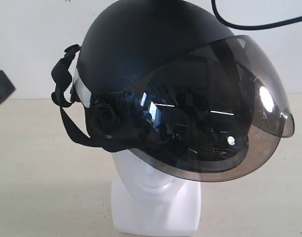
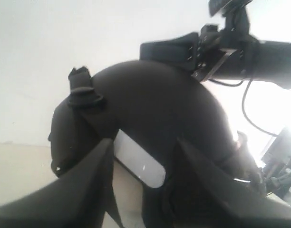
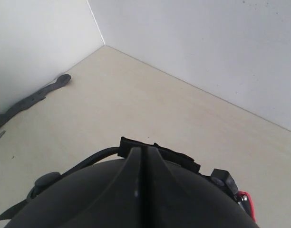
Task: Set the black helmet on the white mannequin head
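My left gripper will take the hanging strap [image 1: 74, 130] and pull down the black helmet's back piece, because that piece sticks out high behind the white mannequin head.
The black helmet [image 1: 141, 54] sits on the white mannequin head [image 1: 153, 197], its smoky visor [image 1: 225, 113] covering the face and its straps [image 1: 67, 113] hanging at the side. My left gripper [image 2: 145, 147] is open to the left of the helmet, short of the rim. Between its dark fingers [image 2: 95, 166] I see the helmet's back [image 2: 155, 104] and a white strip on the helmet [image 2: 138, 161]. In the exterior view only a dark part of it shows at the left edge [image 1: 0, 89]. My right gripper [image 3: 144, 159] is shut, with nothing between its fingers, right over the helmet's dome [image 3: 112, 199].
The head's blocky base [image 1: 156, 212] stands on a beige table [image 1: 37, 177] before a white wall. A dark strap-like strip [image 3: 36, 97] lies on the table by the wall. The right arm [image 2: 221, 47] reaches over the helmet, and a black cable [image 1: 249, 24] hangs above.
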